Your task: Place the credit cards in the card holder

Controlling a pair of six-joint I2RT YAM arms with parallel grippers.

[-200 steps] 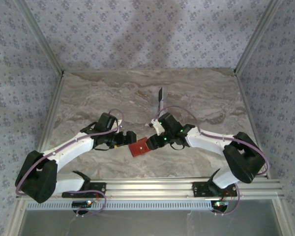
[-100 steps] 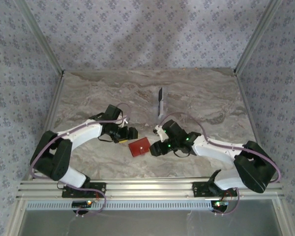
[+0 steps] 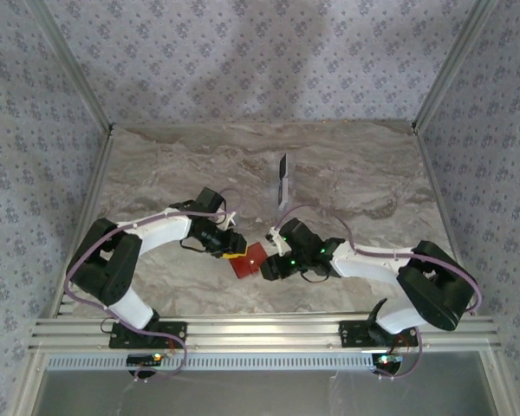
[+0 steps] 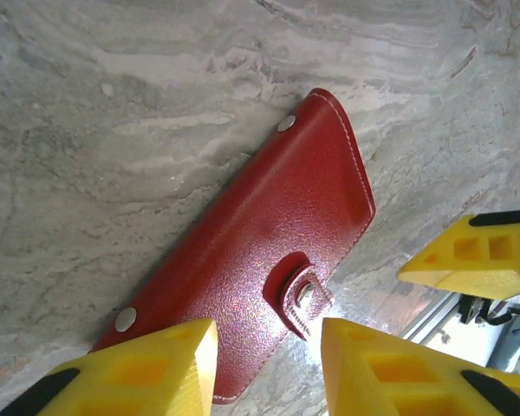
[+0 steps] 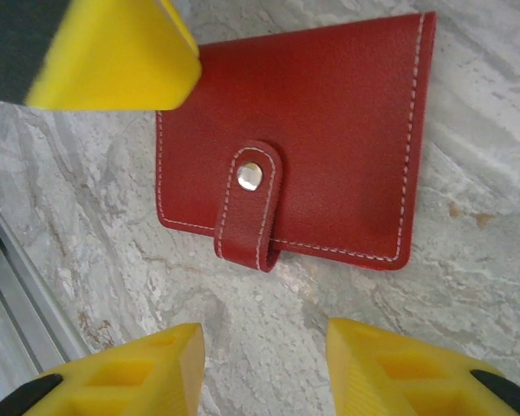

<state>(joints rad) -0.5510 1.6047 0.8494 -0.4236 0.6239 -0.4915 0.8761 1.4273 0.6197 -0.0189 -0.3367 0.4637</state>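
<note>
My left fingers straddle the card holder's strap edge, so my left gripper needs to take the card holder's corner point(image 4: 109, 340) by the spine before my right gripper opens the strap.
The card holder point(image 3: 251, 259) is a closed red wallet lying flat on the marble table, its snap strap point(image 5: 250, 201) fastened. My left gripper point(image 3: 233, 246) is at its left edge. In the left wrist view the card holder point(image 4: 260, 234) has its near corner and strap between the open yellow fingers point(image 4: 160, 368) of my left gripper point(image 4: 269, 368). My right gripper point(image 3: 267, 268) stands open just off the wallet's right side. Between the tips of my right gripper point(image 5: 267, 373) there is bare table, just short of the strap. One dark credit card point(image 3: 282, 178) with pale parts lies farther back.
Patterned walls with metal corner posts close in the table point(image 3: 355, 173) on three sides. An aluminium rail point(image 3: 269, 331) carrying both arm bases runs along the near edge. The other arm's yellow finger point(image 5: 104, 52) reaches over the wallet's far corner.
My left arm has reached farther right, and its jaws have narrowed around the wallet's edge. My right gripper has dropped closer to the wallet and narrowed a little. The wallet has barely moved.
</note>
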